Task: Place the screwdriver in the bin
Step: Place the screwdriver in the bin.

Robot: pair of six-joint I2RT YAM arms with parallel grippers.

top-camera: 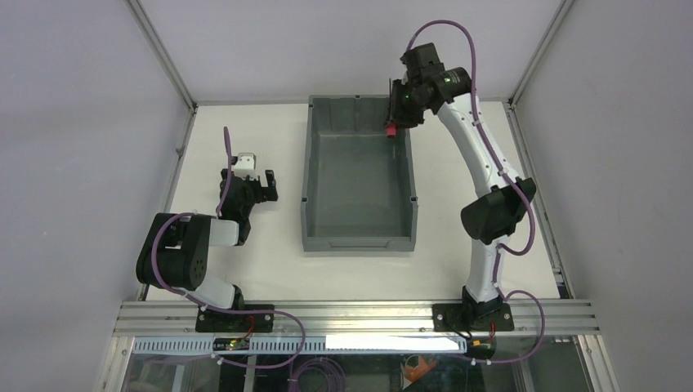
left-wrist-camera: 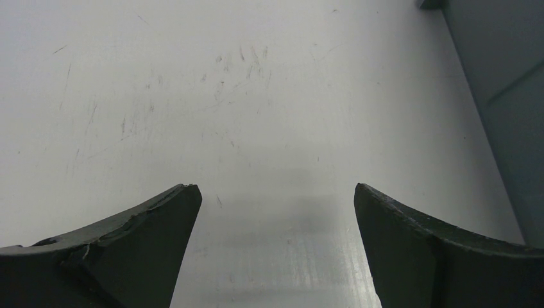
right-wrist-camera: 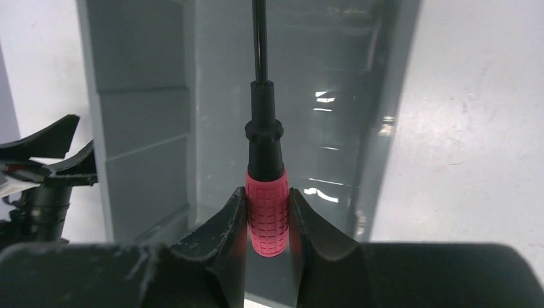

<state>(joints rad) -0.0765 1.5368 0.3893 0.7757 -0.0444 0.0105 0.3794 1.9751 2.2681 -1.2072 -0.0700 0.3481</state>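
The screwdriver will go down on the middle of the dark grey bin's bottom (top-camera: 359, 169) (right-wrist-camera: 276, 122), where my right gripper will let go of it.
The dark grey bin (top-camera: 307, 175) stands in the middle of the white table. My right gripper (top-camera: 394, 122) hangs over the bin's far right corner and is shut on the screwdriver (top-camera: 391, 129). In the right wrist view the fingers (right-wrist-camera: 224, 221) clamp the red handle (right-wrist-camera: 267, 215), and the thin black shaft (right-wrist-camera: 259, 38) points away over the bin's inside (right-wrist-camera: 333, 128). My left gripper (top-camera: 253, 189) is open and empty, low over the table left of the bin. In the left wrist view it (left-wrist-camera: 276, 192) shows bare table between its fingers.
The bin's outer wall (left-wrist-camera: 507, 109) lies close to the right of the left gripper. Metal frame posts and grey walls enclose the table. The left arm shows at the left edge of the right wrist view (right-wrist-camera: 38, 173).
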